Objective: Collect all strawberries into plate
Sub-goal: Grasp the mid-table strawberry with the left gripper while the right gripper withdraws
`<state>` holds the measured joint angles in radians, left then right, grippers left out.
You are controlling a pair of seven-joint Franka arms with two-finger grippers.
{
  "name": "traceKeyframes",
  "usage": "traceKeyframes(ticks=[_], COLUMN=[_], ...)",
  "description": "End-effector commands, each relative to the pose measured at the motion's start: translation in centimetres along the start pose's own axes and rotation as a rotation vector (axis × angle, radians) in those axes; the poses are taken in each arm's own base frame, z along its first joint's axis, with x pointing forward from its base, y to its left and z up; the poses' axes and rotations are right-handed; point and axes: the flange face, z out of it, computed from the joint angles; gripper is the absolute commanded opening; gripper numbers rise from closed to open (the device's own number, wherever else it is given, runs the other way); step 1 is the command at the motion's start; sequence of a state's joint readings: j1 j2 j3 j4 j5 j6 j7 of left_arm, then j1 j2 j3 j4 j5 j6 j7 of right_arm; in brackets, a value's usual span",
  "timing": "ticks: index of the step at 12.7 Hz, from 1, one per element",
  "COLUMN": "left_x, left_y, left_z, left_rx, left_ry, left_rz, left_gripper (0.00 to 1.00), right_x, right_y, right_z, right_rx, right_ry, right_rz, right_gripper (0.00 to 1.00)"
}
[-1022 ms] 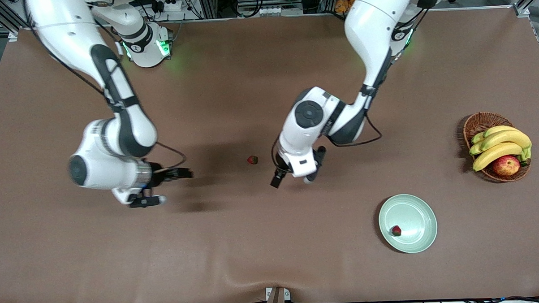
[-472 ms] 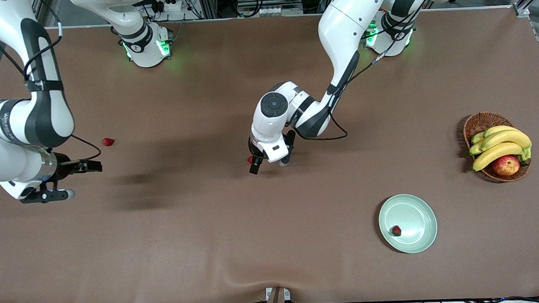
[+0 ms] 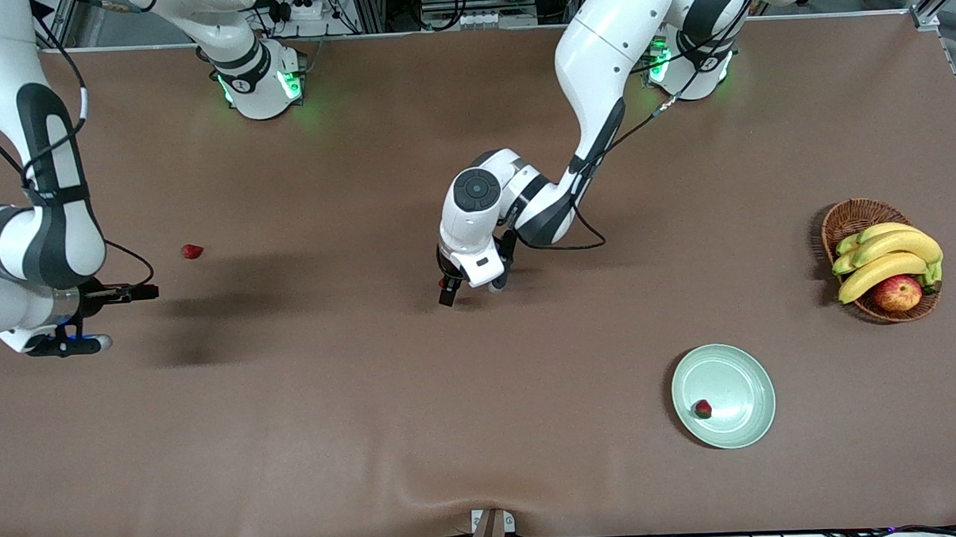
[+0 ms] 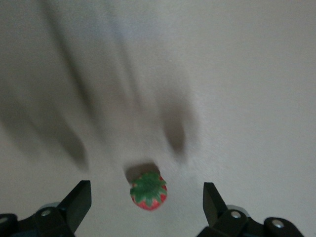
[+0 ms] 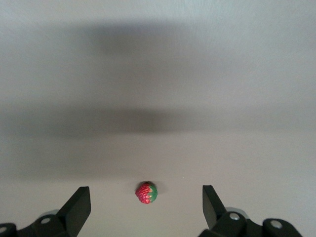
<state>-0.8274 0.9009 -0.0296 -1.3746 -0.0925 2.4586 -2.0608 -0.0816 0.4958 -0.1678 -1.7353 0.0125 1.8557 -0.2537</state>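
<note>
I will lower my right gripper to the strawberry below it on the brown table and close it across the strawberry's red tip and leafy top (image 3: 192,251) (image 5: 146,192).
One strawberry (image 3: 702,408) lies in the pale green plate (image 3: 740,382), close to its rim. In the left wrist view a second strawberry (image 4: 148,191) sits on the brown table, leafy top up. My left gripper (image 4: 146,192) stands open around it, low over the table's middle (image 3: 471,292), with both fingers clear of the berry. A third strawberry (image 3: 192,251) lies toward the right arm's end. In the right wrist view this berry (image 5: 146,192) shows some way below my open right gripper (image 5: 144,195). The right gripper (image 3: 130,317) hangs in the air and holds nothing.
A wicker basket (image 3: 850,212) with bananas (image 3: 887,258) and an apple (image 3: 897,293) stands at the left arm's end, farther from the camera than the plate. A fold in the brown cloth runs along the table's near edge.
The left arm has swung toward the right arm's end and come down around the middle strawberry. The right arm has pulled back toward its own end, uncovering the third strawberry.
</note>
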Motion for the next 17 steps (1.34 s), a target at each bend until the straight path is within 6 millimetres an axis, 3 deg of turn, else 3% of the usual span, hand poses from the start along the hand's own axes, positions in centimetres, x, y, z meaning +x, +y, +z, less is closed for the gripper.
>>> traceKeyframes(ticks=[1, 3, 7, 10, 13, 14, 16, 17], left_x=[-0.8, -1.0, -1.1, -1.4, -1.3, -1.5, -1.4, -1.3], left_y=[-0.2, -0.1, -0.1, -0.4, -0.2, -0.3, -0.2, -0.1], left_z=[1.3, 1.3, 1.7, 1.8, 2.3, 2.2, 2.2, 2.1], left_rx=[-0.014, -0.032, -0.046, -0.045, -0.051, -0.051, -0.052, -0.054], left_ry=[0.007, -0.002, -0.008, -0.008, -0.008, -0.01, -0.009, -0.009], left_rz=[0.014, 0.016, 0.029, 0.035, 0.039, 0.04, 0.04, 0.036], left_gripper=[1.0, 1.0, 1.0, 1.0, 1.0, 0.92, 0.24, 0.0], right_x=[0.4, 0.3, -1.4, -1.9, -2.1, -2.1, -2.1, -2.1], right_y=[0.4, 1.2, 1.7, 1.5, 1.1, 1.0, 0.6, 0.5], right_z=[4.2, 7.0, 10.8, 11.8, 12.4, 12.4, 12.5, 13.0], right_rx=[-0.002, 0.015, 0.047, 0.053, 0.058, 0.057, 0.062, 0.063], right_ry=[-0.076, -0.124, -0.204, -0.227, -0.243, -0.245, -0.246, -0.255], right_rz=[-0.018, -0.037, -0.02, -0.014, -0.012, -0.015, -0.015, -0.015], right_gripper=[1.0, 1.0, 1.0, 0.98, 0.84, 0.79, 0.71, 0.67])
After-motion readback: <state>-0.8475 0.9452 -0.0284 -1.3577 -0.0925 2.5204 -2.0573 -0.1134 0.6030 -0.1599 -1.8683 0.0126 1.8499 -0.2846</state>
